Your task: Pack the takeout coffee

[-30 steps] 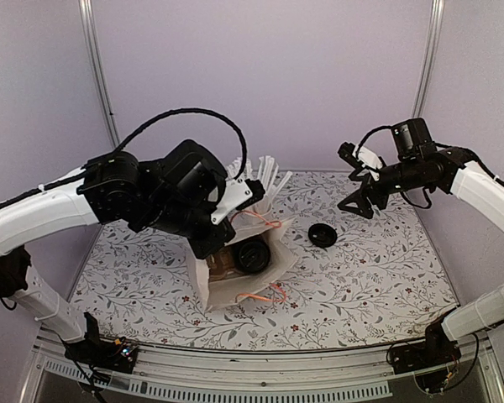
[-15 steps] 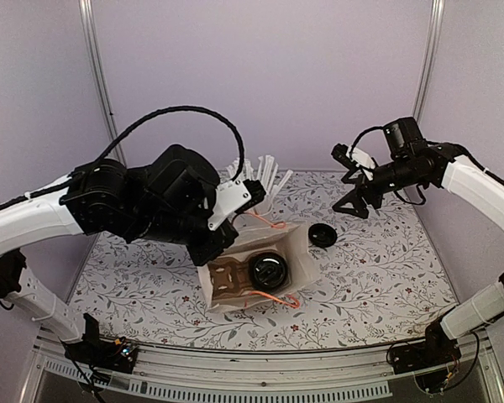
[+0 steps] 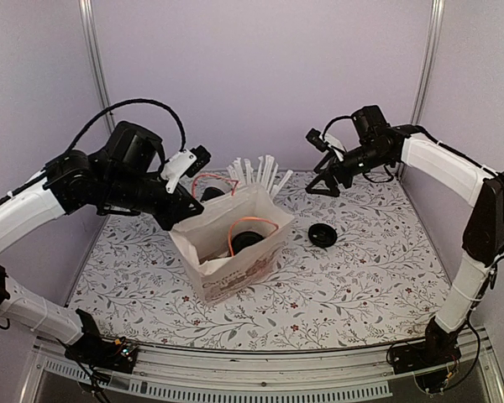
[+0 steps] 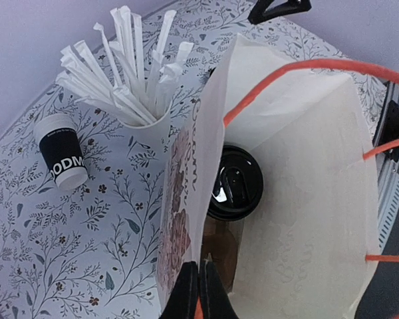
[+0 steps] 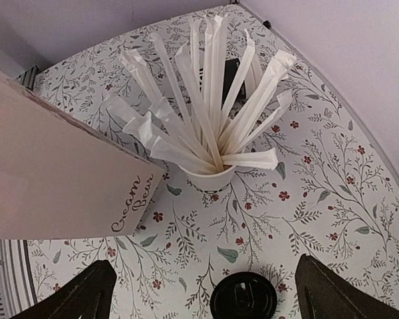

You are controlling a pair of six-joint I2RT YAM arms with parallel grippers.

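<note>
My right gripper needs to close next on the upper end (image 3: 288, 175) (image 5: 268, 159) of the wrapped stick that leans farthest out of the white cup, away from the bag.
The takeout coffee (image 3: 247, 243), a dark cup with a round black lid (image 4: 234, 183), stands inside a white paper bag (image 3: 235, 270) with orange handles. The bag stands upright in the middle of the table. My left gripper (image 3: 181, 220) is shut on the bag's back-left rim (image 4: 199, 292), its jaws pinched on the paper edge. My right gripper (image 3: 323, 183) is open and empty, hovering above the back of the table to the right of the bag. In the right wrist view (image 5: 207, 296) it is above a loose black lid (image 5: 243, 298).
A white cup of wrapped sticks (image 3: 258, 180) stands just behind the bag (image 5: 53, 173). The loose black lid (image 3: 322, 235) lies to the right of the bag. A black-sleeved cup (image 4: 61, 151) lies on its side left of the stick cup (image 4: 143, 119).
The bag lay on its side and now stands upright, raised by my left gripper, which has swung back and left. My right arm has moved left toward the back.
</note>
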